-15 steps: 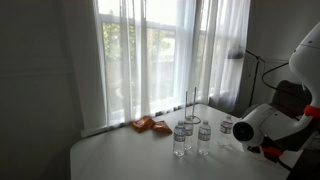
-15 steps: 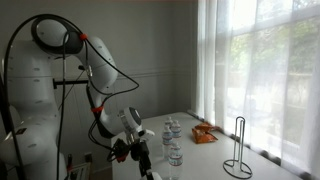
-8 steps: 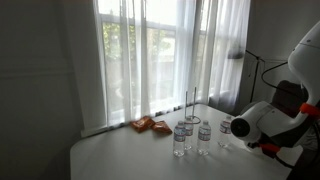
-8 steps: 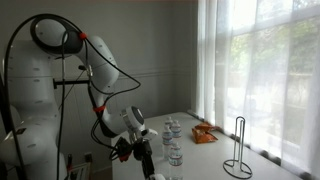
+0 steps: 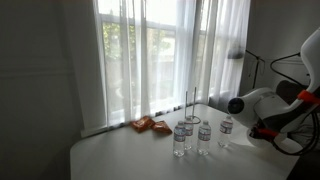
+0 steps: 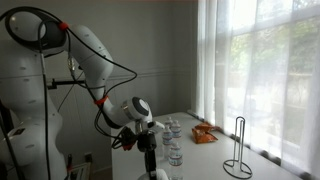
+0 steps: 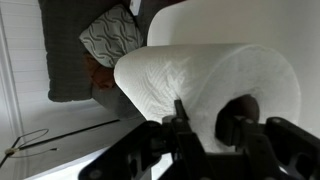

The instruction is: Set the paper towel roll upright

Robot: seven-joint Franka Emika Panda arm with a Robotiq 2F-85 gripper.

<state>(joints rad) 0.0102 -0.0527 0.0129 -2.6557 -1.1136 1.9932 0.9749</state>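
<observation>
My gripper is going to let go of the paper towel roll, now held in its fingers, upright on the bare table end (image 5: 254, 160) between the water bottles and my base.
The paper towel roll (image 7: 200, 70) fills the wrist view: a thick white cylinder with its dark hollow core facing the camera. My gripper (image 7: 210, 118) is shut on the roll's wall, one finger (image 7: 240, 112) inside the core and the other pressed against the outer paper. In both exterior views the arm's white wrist link hangs over the table's near end, with the gripper (image 6: 150, 150) (image 5: 268, 128) pointing down below it. I can make out the roll itself there as a white rounded shape at the gripper, mostly cut off by the bottom edge in the second view.
Four small clear water bottles (image 5: 203, 135) (image 6: 172, 150) stand mid-table. Two orange packets lie toward the curtained window. A wire towel stand (image 5: 190, 103) (image 6: 237, 150) rises nearby. The wrist view shows a patterned cushion (image 7: 110, 35) on dark seating.
The gripper has gone from open to shut on the roll. The arm's wrist link has risen and turned in both exterior views.
</observation>
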